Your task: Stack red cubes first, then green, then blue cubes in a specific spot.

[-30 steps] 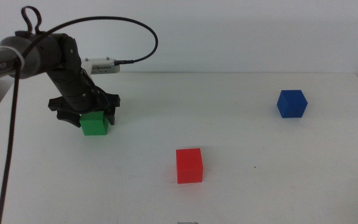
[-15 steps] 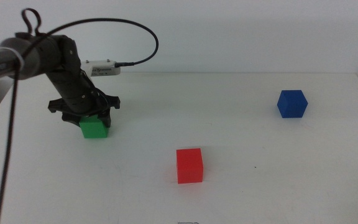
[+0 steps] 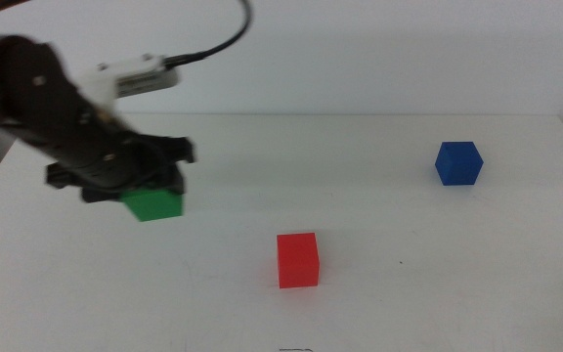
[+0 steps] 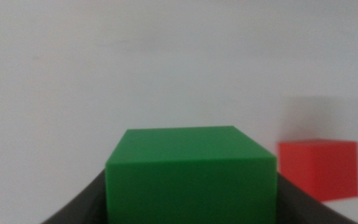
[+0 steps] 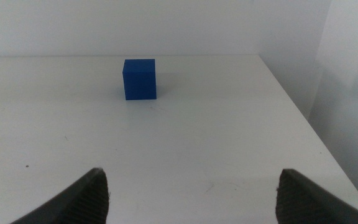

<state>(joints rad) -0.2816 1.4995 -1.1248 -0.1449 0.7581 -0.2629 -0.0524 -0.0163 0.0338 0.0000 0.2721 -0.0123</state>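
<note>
I should let go of the green cube with my left gripper on the top side of the red cube point(image 3: 297, 248) point(image 4: 322, 169).
My left gripper point(image 3: 150, 191) is shut on the green cube point(image 3: 154, 203), which hangs just above the white table at the left. In the left wrist view the green cube point(image 4: 190, 174) fills the space between the dark jaws, with the red cube point(image 4: 319, 168) beyond it. The red cube point(image 3: 298, 259) rests on the table near the front centre. Far right on the table sits the blue cube point(image 3: 458, 162). The right wrist view shows the blue cube point(image 5: 139, 79) well ahead of my right gripper point(image 5: 191, 193), which is open and holds nothing; that arm is out of the middle view.
The left arm's black cable point(image 3: 218, 44) arcs above the table at the back. The table's right edge point(image 5: 303, 118) runs well clear of the blue cube's side. A pale wall stands behind the table.
The left gripper has lifted the green cube off the table, swung nearer the camera and shifted slightly right; it is motion-blurred. The red and blue cubes have not moved.
</note>
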